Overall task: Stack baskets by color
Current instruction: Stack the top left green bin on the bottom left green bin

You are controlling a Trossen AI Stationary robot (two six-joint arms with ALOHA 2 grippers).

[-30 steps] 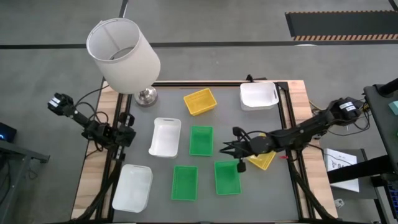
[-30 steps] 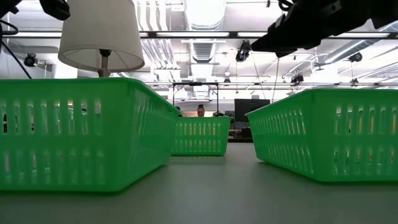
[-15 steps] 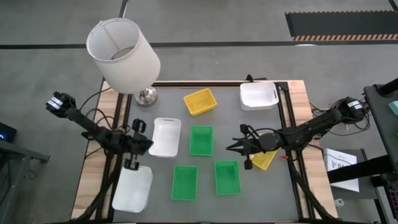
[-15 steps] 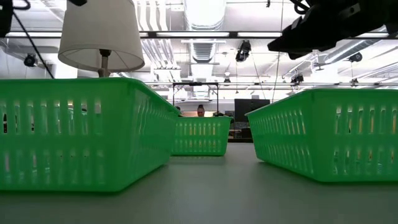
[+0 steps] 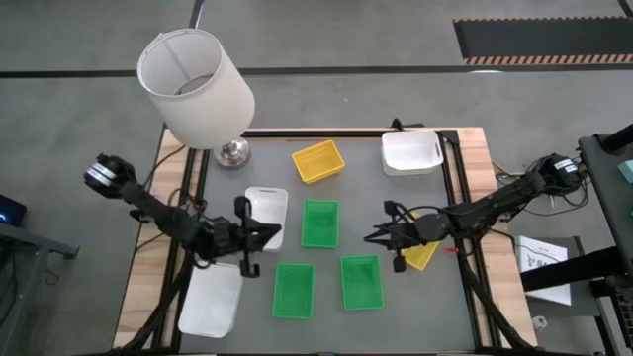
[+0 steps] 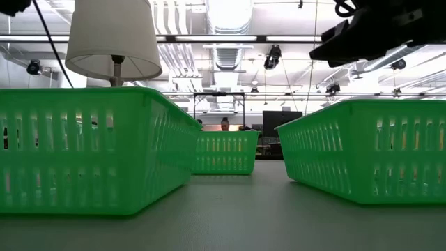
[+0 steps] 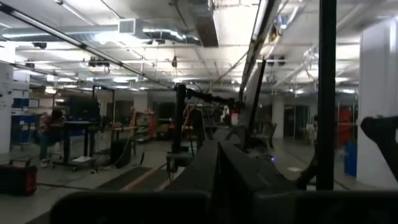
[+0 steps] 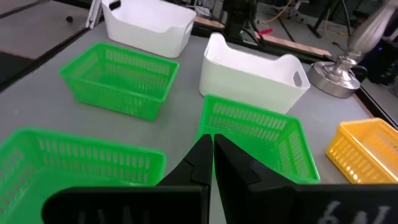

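The far green basket's near edge (image 5: 323, 247), the side facing the other green baskets, is the place my left gripper will go to and close on next.
On the grey table lie three green baskets (image 5: 319, 223) (image 5: 294, 291) (image 5: 361, 282). Three white baskets (image 5: 411, 151) (image 5: 267, 203) (image 5: 211, 300) and two yellow ones (image 5: 317, 161) (image 5: 422, 255) lie around them. My left gripper (image 5: 269, 235) is shut and raised over the near end of the middle white basket, pointing toward the table's right. My right gripper (image 5: 371, 237) is shut in the air just right of the green baskets, its arm passing over the near yellow basket. In the right wrist view the shut fingers (image 8: 212, 146) point at a green basket (image 8: 261, 134).
A lamp with a white shade (image 5: 195, 87) and metal base (image 5: 234, 151) stands at the far left corner. Wooden strips and black rails (image 5: 457, 198) run along both sides of the table. The low view shows green basket walls (image 6: 83, 146) (image 6: 369, 146) close by.
My left gripper has swung from beside the table's left edge toward the middle, rising and tipping its fingers upward, and now hangs over the middle white basket. My right gripper has drawn back a little toward the right edge. Both stay shut. No basket has moved.
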